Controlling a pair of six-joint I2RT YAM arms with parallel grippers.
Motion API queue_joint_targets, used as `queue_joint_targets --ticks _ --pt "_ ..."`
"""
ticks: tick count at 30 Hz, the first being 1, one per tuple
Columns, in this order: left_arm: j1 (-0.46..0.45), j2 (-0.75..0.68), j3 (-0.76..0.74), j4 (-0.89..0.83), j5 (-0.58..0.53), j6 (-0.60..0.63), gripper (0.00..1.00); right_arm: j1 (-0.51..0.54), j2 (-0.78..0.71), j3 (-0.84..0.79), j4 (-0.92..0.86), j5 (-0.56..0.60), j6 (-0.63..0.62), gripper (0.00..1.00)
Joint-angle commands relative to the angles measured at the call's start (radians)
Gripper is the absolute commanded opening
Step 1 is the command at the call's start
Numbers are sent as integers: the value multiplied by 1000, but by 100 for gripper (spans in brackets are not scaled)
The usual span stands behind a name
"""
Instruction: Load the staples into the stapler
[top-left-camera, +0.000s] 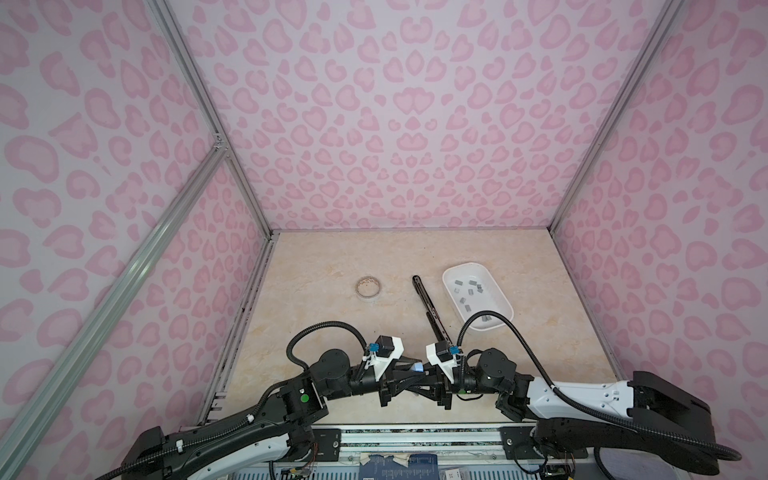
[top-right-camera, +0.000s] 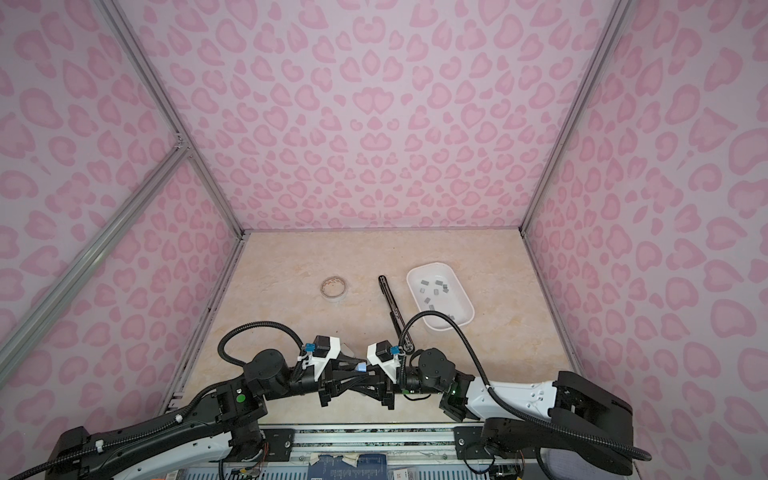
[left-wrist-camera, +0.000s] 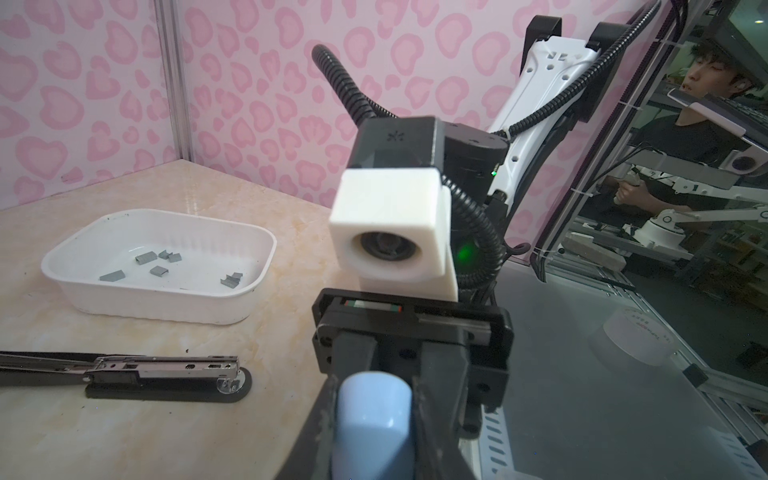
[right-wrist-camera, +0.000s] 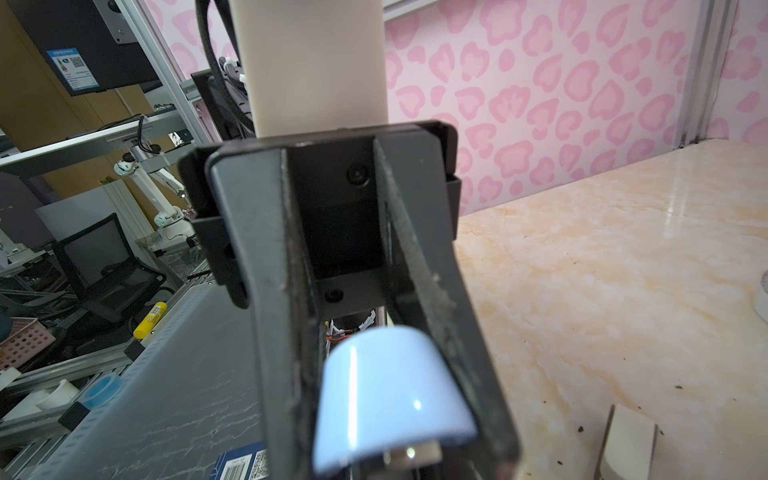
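Note:
My right gripper has the light blue stapler, which hangs above the table's front middle now. Next, I set it down on the marble table (top-left-camera: 417, 342) beside the near half of the long black stapler.
A small light blue stapler (top-left-camera: 417, 367) (top-right-camera: 360, 367) hangs above the table's front middle, between my two grippers, which face each other. My left gripper (left-wrist-camera: 374, 436) is shut on one end of it. The other end (right-wrist-camera: 386, 386) sits between dark fingers in the right wrist view, touching on both sides, so my right gripper (right-wrist-camera: 395, 415) is shut on it too. The staples (top-left-camera: 469, 291) (left-wrist-camera: 159, 271), small grey strips, lie loose in a white tray (top-left-camera: 451, 272) (left-wrist-camera: 166, 307) at the right. Neither gripper holds a staple.
A long black stapler (top-left-camera: 428, 307) (left-wrist-camera: 166, 370) lies opened flat on the marble table, between the tray and my grippers. A roll of tape (top-left-camera: 368, 287) (top-right-camera: 333, 286) sits left of it. Pink patterned walls enclose three sides.

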Motion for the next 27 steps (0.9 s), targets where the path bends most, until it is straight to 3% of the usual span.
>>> queue_joint_targets --ticks 1,4,8,15,19,22,27 --pt "1 -1 4 15 -42 -7 18 4 -2 10 -38 67 -15 15" --pt "1 -16 9 -13 -136 -29 55 6 -9 18 -102 166 -13 14" --pt "1 -62 8 -71 -334 -71 80 8 -10 41 -253 382 14 7" --pt "1 -169 3 -246 -702 -158 92 6 48 87 -453 699 159 8" --pt "1 -178 36 -377 -885 -227 96 6 141 172 -611 824 228 7" --pt "3 -165 54 -429 -956 -255 97 1 234 248 -711 862 255 6" --pt "3 -126 74 -426 -974 -247 97 -26 412 397 -848 867 284 1"
